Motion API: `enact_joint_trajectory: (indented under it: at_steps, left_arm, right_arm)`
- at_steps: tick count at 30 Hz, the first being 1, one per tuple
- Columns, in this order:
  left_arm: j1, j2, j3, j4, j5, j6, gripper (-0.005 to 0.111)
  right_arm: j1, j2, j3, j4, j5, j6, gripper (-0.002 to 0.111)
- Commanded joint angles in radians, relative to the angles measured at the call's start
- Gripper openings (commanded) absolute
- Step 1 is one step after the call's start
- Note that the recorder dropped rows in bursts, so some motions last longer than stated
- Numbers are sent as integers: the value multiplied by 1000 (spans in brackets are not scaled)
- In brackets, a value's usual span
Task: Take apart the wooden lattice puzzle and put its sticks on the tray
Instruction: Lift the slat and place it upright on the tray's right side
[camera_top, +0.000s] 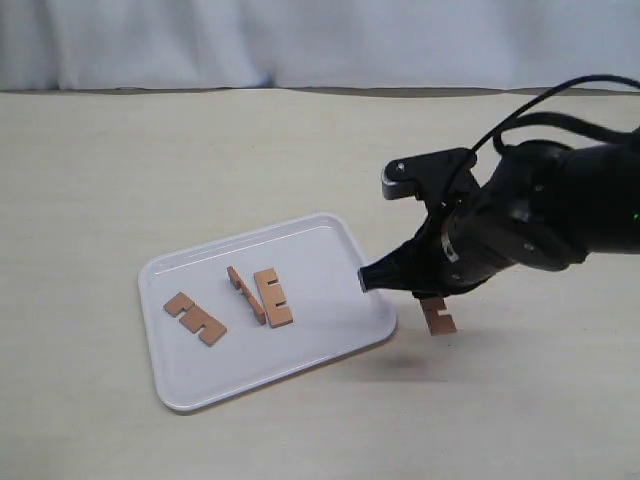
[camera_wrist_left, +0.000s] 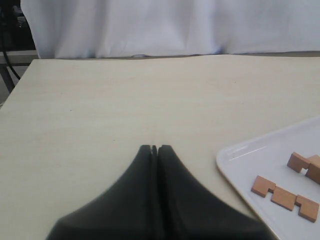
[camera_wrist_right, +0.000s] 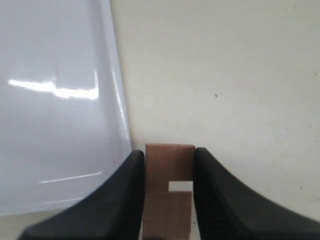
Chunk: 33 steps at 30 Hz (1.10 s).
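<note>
I need to use my right gripper to set the held stick down on the white tray's bare bottom (camera_top: 313, 283), beside its nearest notched stick.
The white tray (camera_top: 330, 250) lies at the table's middle with three loose reddish-brown notched sticks on it: one at its left (camera_top: 195, 318), and two side by side near its centre (camera_top: 246, 294) (camera_top: 272, 297). No assembled lattice puzzle shows. Just off the tray's right rim my right gripper (camera_top: 432, 305) is shut on a fourth stick (camera_top: 438, 317), held above the table; the wrist view has that stick (camera_wrist_right: 169, 175) pinched between both fingers, beside the tray's rim (camera_wrist_right: 119, 95). My left gripper (camera_wrist_left: 154, 148) is shut with nothing in it, over bare table left of the tray (camera_wrist_left: 250, 155).
A white cloth backdrop (camera_top: 300, 40) runs along the table's far edge. The light wooden tabletop (camera_top: 150, 160) stretches bare around the tray. In the left wrist view, the table's edge and a dark frame leg (camera_wrist_left: 7, 75) show.
</note>
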Motion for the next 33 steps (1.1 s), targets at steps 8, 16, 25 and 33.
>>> enact_joint_trajectory:
  at_steps: [8,16,25,33]
  left_arm:
    - [0,-2,3,1,-10,-2,0]
    - [0,-2,3,1,-10,-2,0]
    - [0,-2,3,1,-7,-2,0]
    - [0,-2,3,1,-7,-2,0]
  right_arm:
    - [23,69,-192,226,-12,-266,5]
    - [97,259,-325,119,-41,-237,5]
    - [102,382,-376,-4,-75,-84,11]
    - [148,369,-446,-3,7,-78,56]
